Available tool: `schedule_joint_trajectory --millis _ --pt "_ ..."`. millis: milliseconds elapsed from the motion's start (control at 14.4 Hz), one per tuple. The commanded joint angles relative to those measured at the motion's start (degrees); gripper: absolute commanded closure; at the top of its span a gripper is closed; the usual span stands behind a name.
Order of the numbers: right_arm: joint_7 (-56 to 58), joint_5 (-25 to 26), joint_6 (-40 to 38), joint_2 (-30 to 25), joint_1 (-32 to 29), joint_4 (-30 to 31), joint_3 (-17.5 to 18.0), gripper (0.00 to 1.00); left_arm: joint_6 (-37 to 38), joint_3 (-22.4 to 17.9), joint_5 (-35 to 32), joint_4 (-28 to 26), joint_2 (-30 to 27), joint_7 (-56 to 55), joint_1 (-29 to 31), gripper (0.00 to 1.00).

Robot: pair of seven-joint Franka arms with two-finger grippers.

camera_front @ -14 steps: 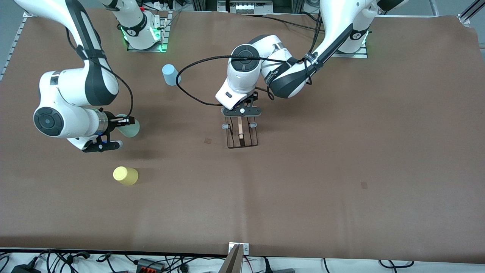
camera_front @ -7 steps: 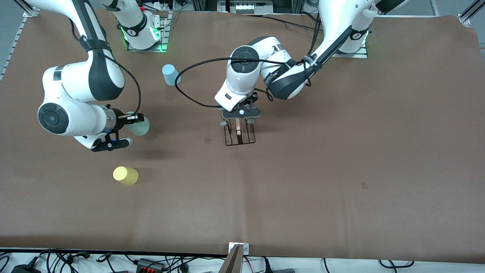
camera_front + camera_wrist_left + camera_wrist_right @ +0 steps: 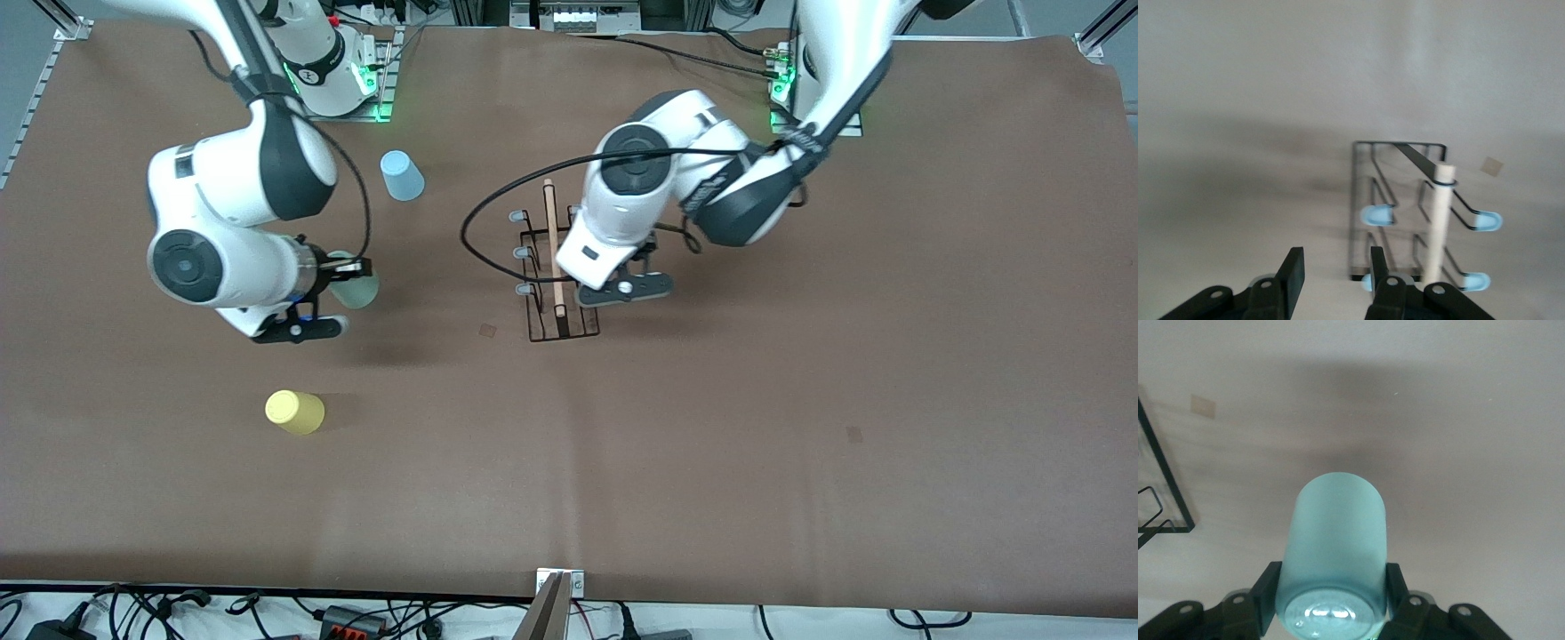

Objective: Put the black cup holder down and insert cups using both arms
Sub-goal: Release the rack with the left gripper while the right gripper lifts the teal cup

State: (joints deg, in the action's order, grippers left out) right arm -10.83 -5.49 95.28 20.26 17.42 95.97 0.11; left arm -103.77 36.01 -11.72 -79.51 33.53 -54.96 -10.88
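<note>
My right gripper is to let go of the mint green cup on the black cup holder's peg (image 3: 522, 233) nearest the light blue cup.
The black cup holder (image 3: 551, 267) stands on the brown table near its middle, with its wooden rod (image 3: 554, 249) on top and grey-tipped pegs sticking out. It also shows in the left wrist view (image 3: 1405, 213). My left gripper (image 3: 622, 287) is open and empty beside the holder, toward the left arm's end (image 3: 1335, 273). My right gripper (image 3: 348, 283) is shut on the mint green cup (image 3: 358, 289) and holds it sideways above the table (image 3: 1335, 540). The yellow cup (image 3: 295, 412) and the light blue cup (image 3: 402, 175) sit on the table.
The left arm's black cable (image 3: 468, 233) loops beside the holder. A small tape mark (image 3: 487, 330) lies near the holder and another (image 3: 854, 434) lies toward the left arm's end. Cables and plugs (image 3: 347, 618) run along the table's near edge.
My left gripper has let go of the holder and moved aside toward the left arm's end, uncovering much of the holder but still hiding part of its right side. My right gripper has carried the mint green cup closer to the holder.
</note>
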Motion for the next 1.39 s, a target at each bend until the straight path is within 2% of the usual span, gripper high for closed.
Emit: schedule_joint_trajectory --millis 0,139,347,556,972,1319 --pt "-3.2 -0.6 -2.5 -0.9 3.1 -0.8 -0.2 0.79 4.9 0.9 -0.1 -0.8 -4.5 8.5 4.7 0.52" --pt "-6.6 -2.3 -2.8 -1.7 5.9 -0.8 0.1 0.77 9.0 0.8 0.2 -0.8 -7.1 16.6 8.1 0.51" --pt "-10.4 -8.9 -2.6 -1.5 10.3 -1.8 0.1 0.77 12.1 1.0 2.0 -0.8 -9.3 25.8 15.9 0.49" --pt "-16.0 -10.2 -1.8 -1.0 14.7 -2.9 0.1 0.77 15.0 0.9 4.0 -0.8 -11.4 34.6 23.4 0.48" --pt "-17.7 -12.4 0.6 1.4 19.7 -3.6 0.1 0.77 17.3 0.5 3.9 -0.1 -17.0 35.4 30.0 0.47" --pt "-18.2 -12.4 2.5 3.4 21.7 -3.6 0.1 0.77 20.9 0.8 4.2 0.1 -17.0 36.1 31.7 0.44"
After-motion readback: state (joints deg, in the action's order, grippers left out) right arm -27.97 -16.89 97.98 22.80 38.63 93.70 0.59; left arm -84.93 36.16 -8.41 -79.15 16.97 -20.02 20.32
